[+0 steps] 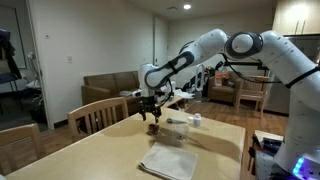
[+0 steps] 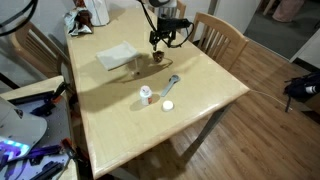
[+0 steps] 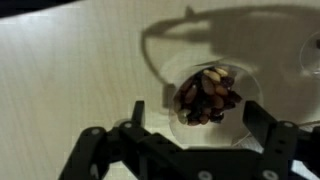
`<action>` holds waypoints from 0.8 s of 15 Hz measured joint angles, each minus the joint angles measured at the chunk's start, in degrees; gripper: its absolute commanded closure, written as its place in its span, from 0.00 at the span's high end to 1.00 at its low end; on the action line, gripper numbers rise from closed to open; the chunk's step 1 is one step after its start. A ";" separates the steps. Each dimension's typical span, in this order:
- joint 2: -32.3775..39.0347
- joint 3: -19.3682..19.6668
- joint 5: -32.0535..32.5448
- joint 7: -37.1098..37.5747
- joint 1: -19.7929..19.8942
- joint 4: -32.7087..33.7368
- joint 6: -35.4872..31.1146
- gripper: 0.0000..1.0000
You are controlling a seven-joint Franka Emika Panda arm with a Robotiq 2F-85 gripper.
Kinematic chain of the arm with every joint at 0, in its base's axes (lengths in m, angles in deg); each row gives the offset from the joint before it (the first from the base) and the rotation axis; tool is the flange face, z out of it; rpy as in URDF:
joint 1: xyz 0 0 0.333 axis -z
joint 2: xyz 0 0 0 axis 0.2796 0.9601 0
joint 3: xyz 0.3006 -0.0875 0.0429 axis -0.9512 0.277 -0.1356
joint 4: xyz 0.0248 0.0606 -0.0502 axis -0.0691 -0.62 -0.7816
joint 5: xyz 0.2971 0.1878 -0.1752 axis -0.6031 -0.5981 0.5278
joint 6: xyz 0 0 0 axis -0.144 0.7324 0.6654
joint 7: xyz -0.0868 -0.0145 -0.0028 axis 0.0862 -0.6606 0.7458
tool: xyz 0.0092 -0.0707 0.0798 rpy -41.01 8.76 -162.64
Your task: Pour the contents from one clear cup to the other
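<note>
The robot's open gripper has one finger over the bean cup's rim, so it should put that finger inside the cup and pinch the cup's opposite side (image 3: 171, 113).
A clear cup (image 3: 206, 95) holding brown beans or nuts stands on the light wooden table (image 3: 70, 70). It also shows in both exterior views (image 1: 152, 126) (image 2: 157, 57). My gripper (image 3: 195, 118) is open, with one finger on each side of the cup, and I see no contact. In both exterior views the gripper (image 1: 150, 104) (image 2: 160, 37) hangs just above the cup. A second clear cup (image 2: 137, 64) (image 1: 178, 129) stands close by, next to the cloth. It appears almost empty, with just a small dark piece at the bottom. Only its edge (image 3: 312, 55) shows in the wrist view.
A white folded cloth (image 2: 117, 55) (image 1: 166, 160) lies on the table. A spoon (image 2: 172, 82), a small white bottle (image 2: 147, 95) and a white cap (image 2: 167, 105) lie mid-table. Wooden chairs (image 2: 218, 35) (image 1: 97, 115) stand at the table's sides.
</note>
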State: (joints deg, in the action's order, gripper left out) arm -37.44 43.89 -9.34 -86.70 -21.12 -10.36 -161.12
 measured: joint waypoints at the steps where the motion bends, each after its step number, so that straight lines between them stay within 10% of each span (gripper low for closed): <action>1: 0.44 -0.13 0.12 -0.03 -0.25 0.39 -0.34 1.00; 10: 1.52 0.01 1.81 -0.09 -2.14 4.49 -0.93 0.32; 11: 1.52 0.26 1.81 -0.09 -2.06 4.50 -0.93 0.76; 12: 1.55 0.55 1.82 -0.08 -1.97 4.50 -0.93 0.72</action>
State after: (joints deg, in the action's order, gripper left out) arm -35.89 44.44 -7.52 -86.79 -23.09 -5.86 -162.05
